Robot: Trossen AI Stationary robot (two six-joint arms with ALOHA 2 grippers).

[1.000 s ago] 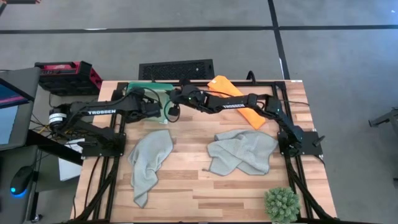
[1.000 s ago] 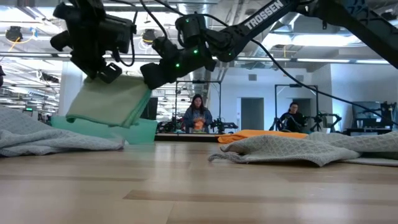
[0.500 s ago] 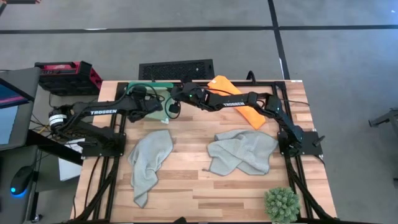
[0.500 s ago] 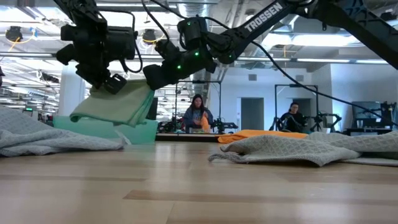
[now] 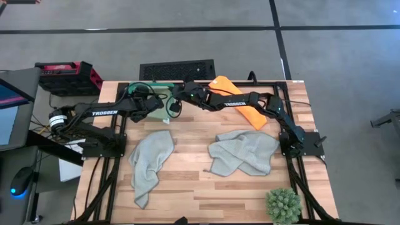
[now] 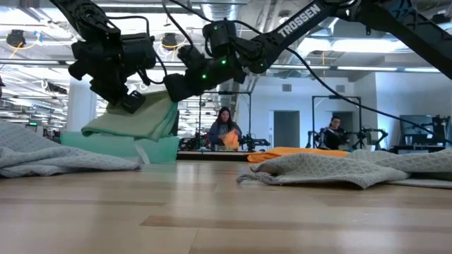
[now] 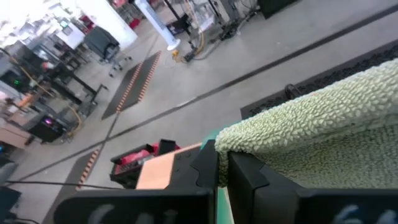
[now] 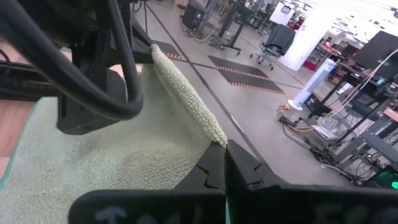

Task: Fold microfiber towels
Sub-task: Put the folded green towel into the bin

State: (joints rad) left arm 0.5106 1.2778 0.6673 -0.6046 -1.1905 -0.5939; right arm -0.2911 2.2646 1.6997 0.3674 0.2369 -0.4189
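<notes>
The robot's left gripper should release the folded light green towel on the green tray (image 5: 154, 101) by the far edge of the table.
The light green towel (image 6: 134, 121), folded into several layers, hangs between my two grippers just above the green tray (image 6: 152, 149) at the table's far left. It also shows in the high view (image 5: 161, 105). My left gripper (image 6: 131, 104) is shut on its left side. My right gripper (image 6: 175, 90) is shut on its right corner. Two pale grey towels (image 5: 150, 165) (image 5: 244, 153) lie crumpled on the table's middle. The orange towel (image 5: 240, 100) lies under my right arm at the far edge. My left gripper pinches the folded green towel's edge (image 7: 239, 146) between its two fingers, slanting down from the table's left. The towel is lifted, tilting down away from the fingers. My right gripper pinches a corner of the folded green towel (image 8: 214, 138) between its two fingers, coming from the table's right. The towel slopes down from that corner and stays lifted.
A spiky green plant ball (image 5: 283, 205) stands at the near right corner. A red box (image 5: 65, 75) and a black mat (image 5: 177, 69) lie off the table beyond its far edge. People sit in the room behind (image 6: 224, 130). Bare wood lies along the near edge.
Both grippers have carried the folded green towel a little toward the table's far edge, over the green tray, and lowered it. The towel stays folded and held at both sides.
</notes>
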